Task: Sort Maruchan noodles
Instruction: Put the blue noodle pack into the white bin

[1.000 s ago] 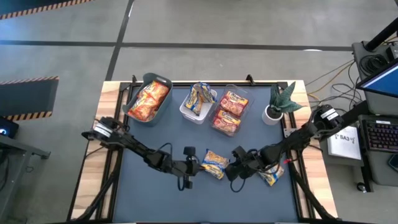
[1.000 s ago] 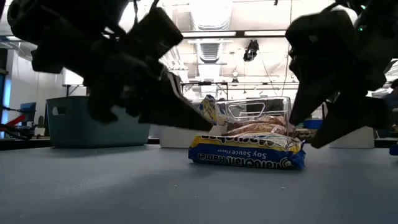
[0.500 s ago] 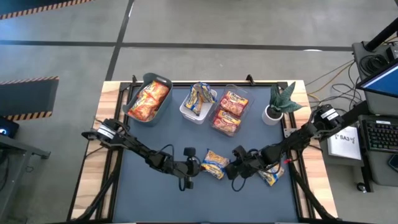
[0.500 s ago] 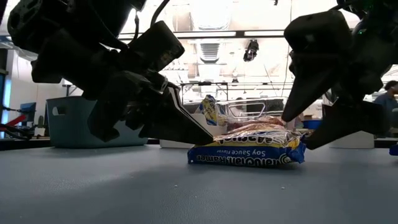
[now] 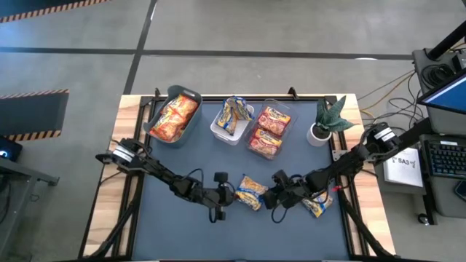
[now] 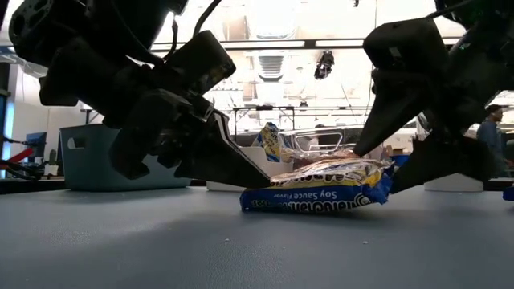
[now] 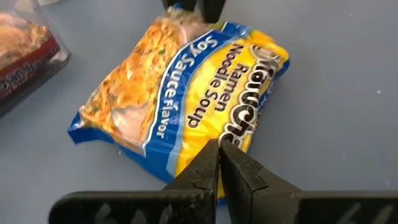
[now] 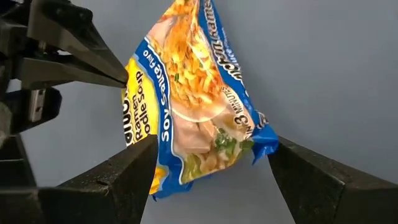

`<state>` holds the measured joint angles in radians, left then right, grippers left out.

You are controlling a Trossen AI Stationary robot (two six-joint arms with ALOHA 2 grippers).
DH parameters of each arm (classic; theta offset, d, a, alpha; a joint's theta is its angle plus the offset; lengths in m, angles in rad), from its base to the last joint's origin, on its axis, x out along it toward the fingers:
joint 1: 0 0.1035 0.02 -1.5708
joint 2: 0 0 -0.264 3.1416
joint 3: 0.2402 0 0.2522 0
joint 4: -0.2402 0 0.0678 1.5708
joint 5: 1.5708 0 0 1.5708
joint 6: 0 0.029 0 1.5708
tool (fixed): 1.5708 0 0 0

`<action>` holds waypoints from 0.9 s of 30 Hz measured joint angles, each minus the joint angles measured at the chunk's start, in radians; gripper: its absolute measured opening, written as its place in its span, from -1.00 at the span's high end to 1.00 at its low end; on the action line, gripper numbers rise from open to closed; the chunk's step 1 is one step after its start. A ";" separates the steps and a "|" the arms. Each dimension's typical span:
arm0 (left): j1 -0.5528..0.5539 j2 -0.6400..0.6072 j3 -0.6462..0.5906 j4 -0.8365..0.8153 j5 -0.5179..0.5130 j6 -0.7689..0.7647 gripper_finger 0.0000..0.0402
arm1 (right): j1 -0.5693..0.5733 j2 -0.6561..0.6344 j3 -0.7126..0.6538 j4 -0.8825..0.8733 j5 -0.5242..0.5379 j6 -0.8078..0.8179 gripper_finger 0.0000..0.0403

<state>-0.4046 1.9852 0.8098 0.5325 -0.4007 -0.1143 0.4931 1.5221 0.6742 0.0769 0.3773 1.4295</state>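
Note:
Next, I stand the packet on edge with my right gripper and pinch its blue corner (image 8: pixel 265 142), because the packet's raised end slants broad side across that gripper's fingers.
A blue-and-yellow Maruchan packet (image 5: pixel 251 192) (image 6: pixel 317 193) lies mid-table between my two grippers. My left gripper (image 5: pixel 233 194) (image 7: pixel 219 148) is shut, with its tips at the packet's left side. My right gripper (image 5: pixel 271 196) (image 8: pixel 211 146) is open. Its fingers stand on either side of the packet's right end (image 6: pixel 377 181), which is tilted up off the table while the left end rests on it. A second blue-and-yellow packet (image 5: pixel 318 206) lies flat under my right arm. My left gripper has its shut fingertips (image 7: pixel 217 152) against the yellow long edge (image 7: pixel 208 134) of the packet. They come slanting down from the table's left. That side of the packet stays on the table. My right gripper straddles the packet's right end, slanting down from the table's right. One finger (image 8: pixel 292 165) meets the blue corner (image 8: pixel 264 138). Whether the other finger touches, I cannot tell.
Along the far edge stand a grey-green bin (image 5: pixel 191 97) with orange packets, a white bin (image 5: pixel 218 128) with blue-and-yellow packets and a clear bin (image 5: pixel 290 110) with whitish-red packets. A potted plant (image 5: pixel 324 124) stands at the far right corner. The blue mat is bare toward the near edge.
My right gripper has moved slightly toward the table's left, closing in around the packet's right end. That end has risen off the table. The packet has slid a little left against my left gripper's tips, and its left end stays down.

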 joint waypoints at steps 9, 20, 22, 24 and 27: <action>0.000 0.001 -0.006 0.006 0.000 -0.011 1.00 | 0.000 0.092 -0.032 0.238 0.000 -0.069 -0.44; 0.001 0.004 -0.011 -0.002 0.003 -0.012 1.00 | -0.012 0.172 -0.030 0.424 0.017 -0.185 -0.35; 0.001 0.004 -0.013 -0.001 0.003 -0.012 1.00 | -0.014 0.177 -0.030 0.437 0.017 -0.190 -0.25; 0.001 0.004 -0.013 -0.002 0.003 -0.015 1.00 | -0.014 0.177 -0.029 0.434 0.017 -0.194 -0.14; 0.001 0.003 -0.013 -0.001 0.003 -0.015 1.00 | -0.014 0.176 -0.029 0.432 0.017 -0.197 0.03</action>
<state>-0.4038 1.9886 0.7971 0.5316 -0.3977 -0.1295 0.4789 1.6982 0.6449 0.5091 0.3942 1.2325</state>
